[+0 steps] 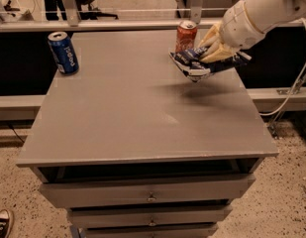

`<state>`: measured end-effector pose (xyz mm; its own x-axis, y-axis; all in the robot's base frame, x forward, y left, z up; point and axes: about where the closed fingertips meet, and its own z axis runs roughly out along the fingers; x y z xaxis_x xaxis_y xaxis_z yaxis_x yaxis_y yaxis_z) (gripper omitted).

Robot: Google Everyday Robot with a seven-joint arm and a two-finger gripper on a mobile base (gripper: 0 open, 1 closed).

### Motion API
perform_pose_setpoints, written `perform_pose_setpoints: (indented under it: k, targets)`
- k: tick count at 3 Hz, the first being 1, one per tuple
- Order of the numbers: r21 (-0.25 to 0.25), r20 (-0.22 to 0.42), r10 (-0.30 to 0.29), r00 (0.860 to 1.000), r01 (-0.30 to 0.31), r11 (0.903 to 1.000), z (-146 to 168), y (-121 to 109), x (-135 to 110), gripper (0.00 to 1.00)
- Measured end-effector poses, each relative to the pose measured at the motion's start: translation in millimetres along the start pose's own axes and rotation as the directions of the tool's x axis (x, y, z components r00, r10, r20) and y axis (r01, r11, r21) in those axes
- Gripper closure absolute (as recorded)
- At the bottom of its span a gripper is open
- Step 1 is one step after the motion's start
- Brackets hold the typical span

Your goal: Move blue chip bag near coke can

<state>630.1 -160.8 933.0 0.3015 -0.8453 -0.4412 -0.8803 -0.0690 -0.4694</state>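
Note:
I should release the blue chip bag, now held above the cabinet top, on the grey top [204, 61], close in front of the coke can's base.
The blue chip bag [198, 63] is a crinkled navy foil bag with white edges, held in the air above the right rear part of the grey cabinet top [137, 108]. My gripper [212, 51] is shut on the bag's upper right side, its tan fingers [214, 44] wrapped over it. The coke can [185, 35], red-orange with a silver top, stands upright at the far edge, just left of and behind the bag. The bag's left end hangs close to the can's base; its shadow lies on the top below it.
A blue soda can [63, 52] stands upright at the far left corner of the top. Drawers [150, 195] sit below the front edge. A white cable [296, 83] hangs on the right. A shoe [1, 224] shows on the floor at bottom left.

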Motion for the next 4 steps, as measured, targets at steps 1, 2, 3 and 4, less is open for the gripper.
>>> perform_pose_setpoints:
  k: [1,2,3,4]
  targets:
    - [-0.061,0.039,-0.012,0.999,0.014,0.998,21.1,-13.4,29.9,1.0]
    - [-0.051,0.065,-0.026,0.998,0.03,0.9982,23.6,-35.6,50.5,1.0]
    - [-0.007,0.072,-0.042,0.996,0.043,0.9991,18.1,-56.6,58.8,1.0]
    - [0.007,0.081,-0.042,0.996,0.042,0.9991,22.8,-65.8,64.9,1.0]
